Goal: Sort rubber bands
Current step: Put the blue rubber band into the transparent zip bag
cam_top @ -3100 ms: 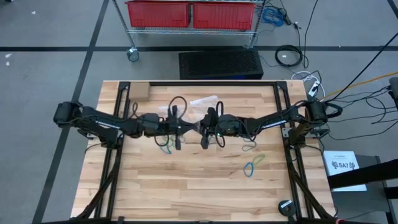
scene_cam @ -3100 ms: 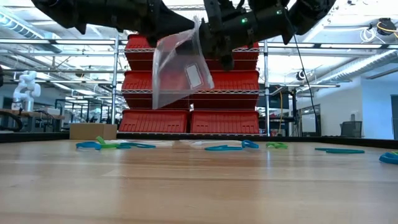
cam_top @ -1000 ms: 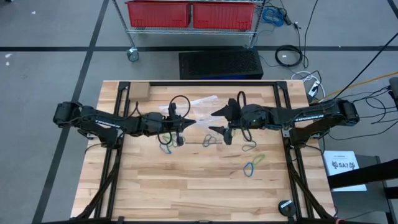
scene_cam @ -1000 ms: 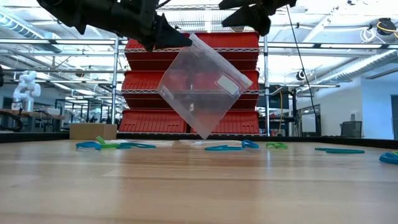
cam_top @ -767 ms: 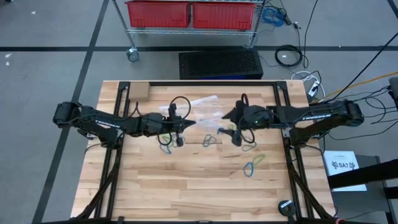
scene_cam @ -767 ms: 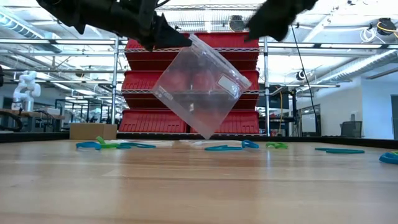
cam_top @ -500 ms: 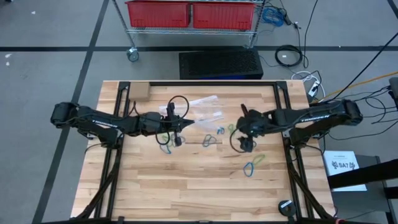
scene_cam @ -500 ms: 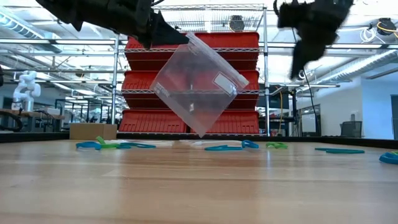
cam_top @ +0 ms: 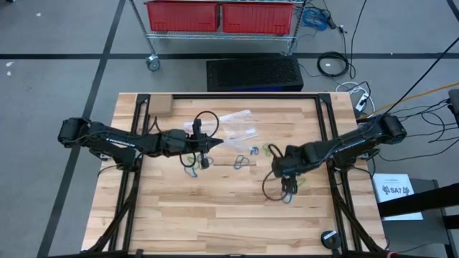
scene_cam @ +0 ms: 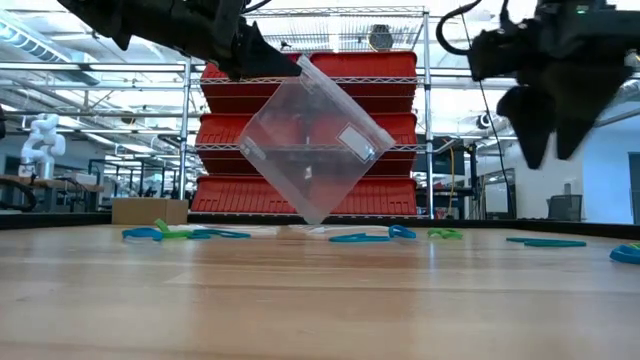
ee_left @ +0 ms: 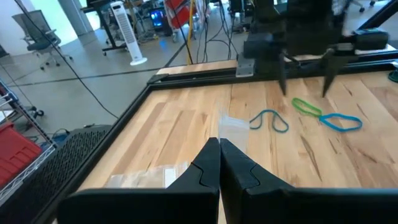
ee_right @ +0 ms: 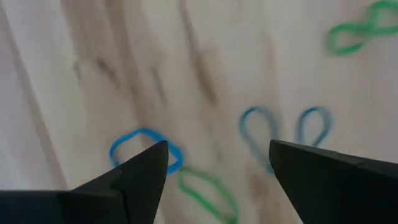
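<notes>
The side of the blue rubber band (cam_top: 288, 198) (ee_right: 171, 149) that lies beside the green one, under the open fingers, should be gripped next by my right gripper.
My left gripper (cam_top: 214, 144) is shut on a clear plastic bag (scene_cam: 315, 140), which it holds up over the table's middle. My right gripper (cam_top: 289, 188) stands open near the right side and points down over a blue rubber band (ee_right: 144, 149) and a green one (ee_right: 208, 190), touching neither. More rubber bands lie flat on the wood: blue (cam_top: 254, 150), green (cam_top: 270, 148) and dark (cam_top: 241, 162) ones at the centre, and a blue-green pair (cam_top: 191, 169) under the left arm. The low view shows them as a row (scene_cam: 360, 238). My left gripper pinches the bag's upper corner (scene_cam: 300, 68) between its two shut fingers. The fingers come about level from the table's left. The bag hangs tilted below them, and its lowest corner (scene_cam: 316, 214) is clear of the table.
Other clear bags (cam_top: 238, 122) lie flat at the far centre. A small cardboard block (cam_top: 159, 106) sits at the far left corner and a black round part (cam_top: 328, 238) at the near right. Red bins (scene_cam: 300, 195) stand on a rack beyond the far edge.
My right gripper has swung from beside the bag toward the table's near and right edges, come down, and tipped from about level to pointing down; it has stayed open. The bag has swayed a little under the left gripper.
</notes>
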You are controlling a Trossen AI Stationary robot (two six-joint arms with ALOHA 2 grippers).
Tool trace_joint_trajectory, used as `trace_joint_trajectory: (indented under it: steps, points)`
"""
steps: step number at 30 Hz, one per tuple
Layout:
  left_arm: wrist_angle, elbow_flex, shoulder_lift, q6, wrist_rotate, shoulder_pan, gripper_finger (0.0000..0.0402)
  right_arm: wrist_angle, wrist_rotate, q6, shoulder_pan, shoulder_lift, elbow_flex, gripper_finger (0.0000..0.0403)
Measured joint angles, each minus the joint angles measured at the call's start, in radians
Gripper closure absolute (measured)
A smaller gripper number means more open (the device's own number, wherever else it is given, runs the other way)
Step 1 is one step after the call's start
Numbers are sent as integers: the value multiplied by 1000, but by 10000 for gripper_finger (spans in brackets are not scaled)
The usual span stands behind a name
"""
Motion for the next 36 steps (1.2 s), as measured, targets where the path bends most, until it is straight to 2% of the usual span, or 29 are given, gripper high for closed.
trace_joint_trajectory:
  steps: [7, 11, 14, 18, 23, 24, 30, 36]
  points:
    - [3, 0, 0, 0, 0, 0, 402, 49, -49, 74, 89, 102, -66, 136]
    - [7, 0, 0, 0, 0, 0, 402, 245, -116, 96, 99, 134, -154, 149]
    - [7, 0, 0, 0, 0, 0, 402, 339, -116, 110, 97, 145, -196, 168]
    - [8, 0, 0, -1, 0, 0, 402, 341, -106, 113, 89, 143, -207, 230]
    - [7, 0, 0, -1, 0, 0, 402, 334, -94, 95, 87, 139, -208, 370]
    - [7, 0, 0, -1, 0, 0, 402, 339, -96, 90, 87, 139, -208, 386]
    - [9, 0, 0, -1, 0, 0, 402, 347, -118, 77, 90, 140, -133, 401]
    - [6, 0, 0, -1, 0, 0, 402, 339, 71, 14, 84, 140, 46, 402]
